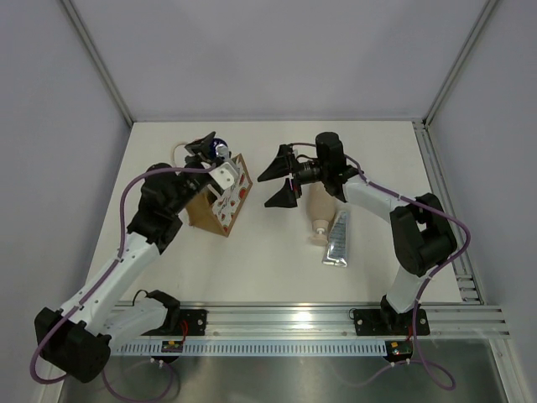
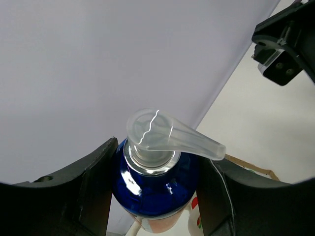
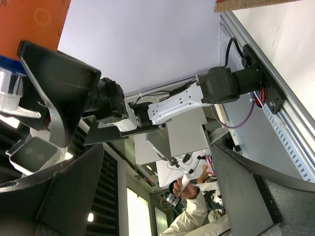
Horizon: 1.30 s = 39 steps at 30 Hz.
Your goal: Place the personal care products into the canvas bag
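Next, my left gripper releases the orange bottle inside the canvas bag (image 1: 215,193), just behind the bag's brown near end.
My left gripper (image 1: 207,150) is shut on the orange bottle (image 2: 156,183), which has a blue shoulder and a clear pump head. It holds the bottle in the air just behind the top of the canvas bag (image 1: 208,211). The bottle's orange body also shows in the right wrist view (image 3: 34,17). My right gripper (image 1: 282,180) is open and empty, to the right of the bag. The beige bottle (image 1: 319,211) and the silver-grey tube (image 1: 337,240) lie on the table under the right arm. The green bottle is not visible.
The bag's brown rim (image 2: 251,170) shows below the held bottle. White walls with metal corner posts (image 1: 101,67) close the table at the back and sides. An aluminium rail (image 1: 277,319) runs along the near edge.
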{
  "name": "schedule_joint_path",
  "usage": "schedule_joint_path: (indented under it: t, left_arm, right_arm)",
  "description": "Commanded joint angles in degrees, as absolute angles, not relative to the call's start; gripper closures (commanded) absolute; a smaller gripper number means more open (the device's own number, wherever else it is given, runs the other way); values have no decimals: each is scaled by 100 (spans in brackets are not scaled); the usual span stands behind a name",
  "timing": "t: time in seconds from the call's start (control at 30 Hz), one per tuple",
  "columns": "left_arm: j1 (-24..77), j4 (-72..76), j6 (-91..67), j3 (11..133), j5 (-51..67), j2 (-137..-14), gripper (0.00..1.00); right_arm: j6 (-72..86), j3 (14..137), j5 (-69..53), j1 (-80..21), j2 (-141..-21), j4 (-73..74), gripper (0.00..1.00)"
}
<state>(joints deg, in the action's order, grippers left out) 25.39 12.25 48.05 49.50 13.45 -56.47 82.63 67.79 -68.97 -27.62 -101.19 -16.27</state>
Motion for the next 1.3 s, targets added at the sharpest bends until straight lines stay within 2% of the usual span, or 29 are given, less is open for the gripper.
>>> schedule_joint_path:
  t: [0.0, 0.17, 0.47, 1.13, 1.27]
  left_arm:
    - [2321, 2329, 4659, 5238, 1213, -5502, 100]
    - [1715, 2461, 3728, 5335, 1116, -5555, 100]
    - [1354, 1986, 2857, 5161, 1248, -5388, 100]
    - [1266, 2302, 923, 4263, 1898, -5335, 100]
    - [1266, 2758, 651, 3974, 1890, -5431, 100]
  right_arm:
    - [8148, 6768, -7110, -2707, -9967, -1600, 0]
    - [8139, 6750, -7110, -2637, -9940, -1591, 1]
    - [8112, 6732, -7110, -2461, -9897, -1582, 0]
    - [8121, 6688, -7075, -2197, -9800, -1591, 0]
    - [8130, 6680, -7075, -2153, -9782, -1608, 1]
